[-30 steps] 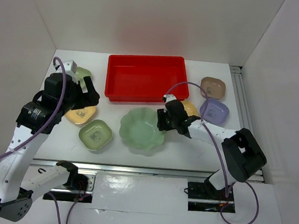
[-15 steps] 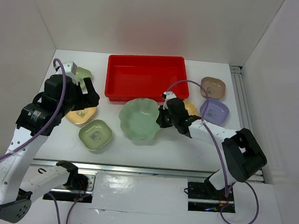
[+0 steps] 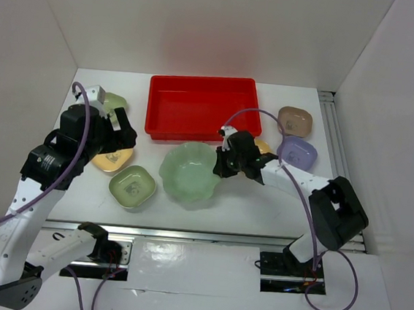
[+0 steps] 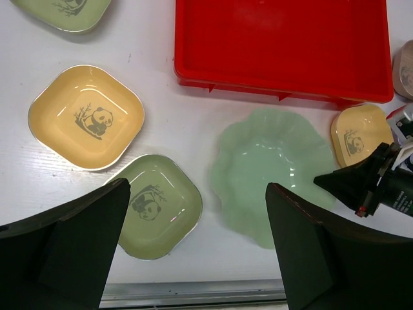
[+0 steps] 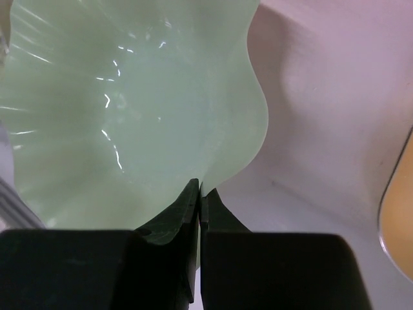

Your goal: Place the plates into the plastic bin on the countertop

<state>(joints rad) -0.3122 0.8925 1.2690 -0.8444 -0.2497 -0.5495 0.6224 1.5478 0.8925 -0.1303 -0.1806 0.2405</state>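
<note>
Next, my right gripper lets go of the large pale-green scalloped plate in the middle of the red plastic bin (image 3: 208, 101).
My right gripper (image 3: 223, 164) is shut on the right rim of the large pale-green scalloped plate (image 3: 188, 174), just in front of the red plastic bin (image 3: 200, 109). In the right wrist view the fingertips (image 5: 200, 194) pinch the plate's rim (image 5: 129, 110), which is raised off the white countertop (image 5: 322, 97). My left gripper (image 3: 121, 136) is open and empty above a yellow plate (image 3: 109, 160) and a green plate (image 3: 132, 187). The left wrist view shows the yellow plate (image 4: 86, 116), green plate (image 4: 153, 205), scalloped plate (image 4: 268, 174) and bin (image 4: 284, 45).
A pale-green small plate (image 3: 113, 102) lies at the far left. A beige plate (image 3: 295, 120) and a lavender plate (image 3: 297, 153) lie right of the bin. A second yellow plate (image 3: 263, 147) lies partly under my right arm. White walls enclose the table.
My right gripper has carried the scalloped plate a little to the left and towards the bin. The left arm has barely moved.
</note>
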